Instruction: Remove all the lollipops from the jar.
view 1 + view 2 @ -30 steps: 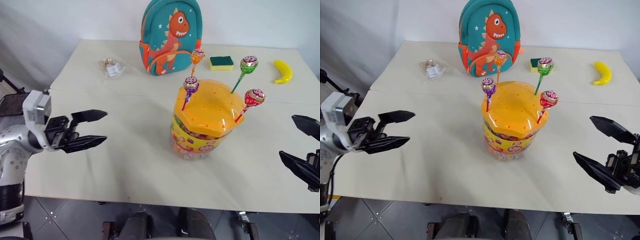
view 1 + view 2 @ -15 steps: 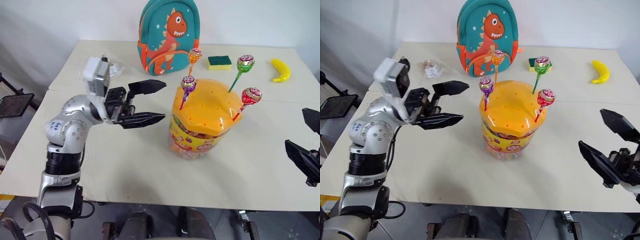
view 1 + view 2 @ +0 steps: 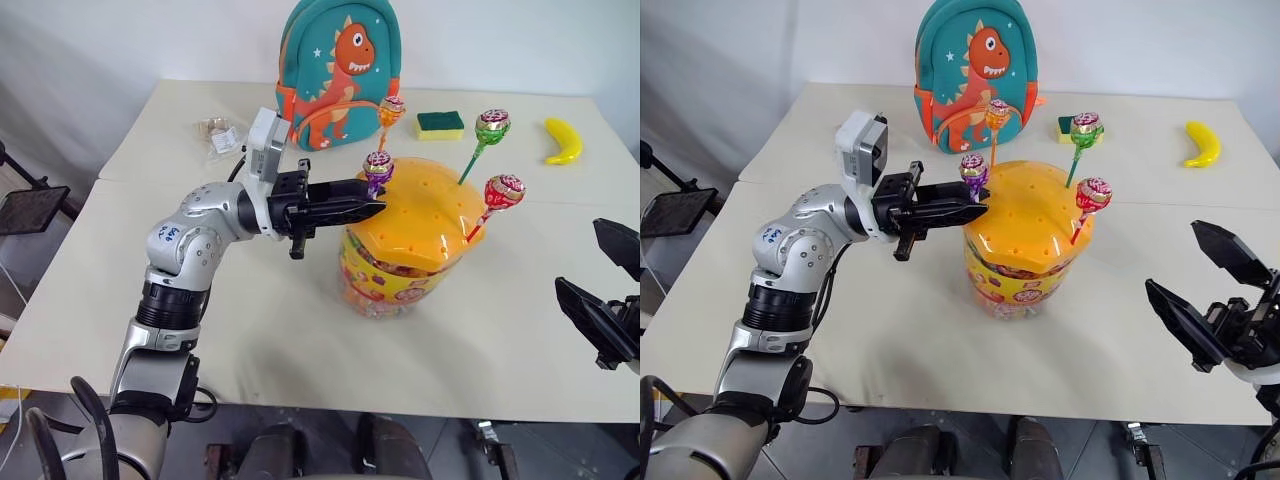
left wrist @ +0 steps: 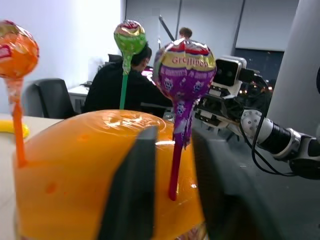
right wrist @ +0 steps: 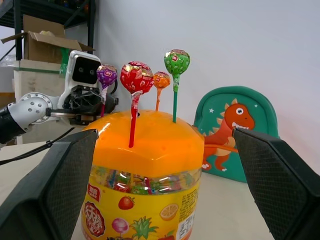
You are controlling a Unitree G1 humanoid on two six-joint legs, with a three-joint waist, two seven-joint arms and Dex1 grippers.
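The purple lollipop will go down from my left gripper onto the bare table (image 3: 166, 288) under my arm, well in front of the plastic packet.
The jar (image 3: 395, 275) is a clear tub with a yellow candy label and a domed orange lid (image 3: 425, 215), standing mid-table. Four lollipops stand upright in the lid's holes: purple (image 3: 378, 165) on the near left, orange (image 3: 393, 108) behind it, green (image 3: 492, 125) at the back right, red (image 3: 505, 190) on the right. My left gripper (image 3: 378, 207) reaches in from the left and is closing on the purple lollipop's stick; the left wrist view shows that stick (image 4: 175, 165) between the two fingers. My right gripper (image 3: 578, 253) hangs open to the jar's right, well apart from it.
A teal dinosaur backpack (image 3: 340, 70) stands behind the jar. A green-and-yellow sponge (image 3: 442, 124) and a banana (image 3: 565, 142) lie at the back right, a small plastic packet (image 3: 222, 135) at the back left. A seated person (image 4: 112, 82) shows in the left wrist view.
My left arm swung in from the left to the jar, and its open fingers began closing on the purple lollipop's stick. The right gripper stayed put and open.
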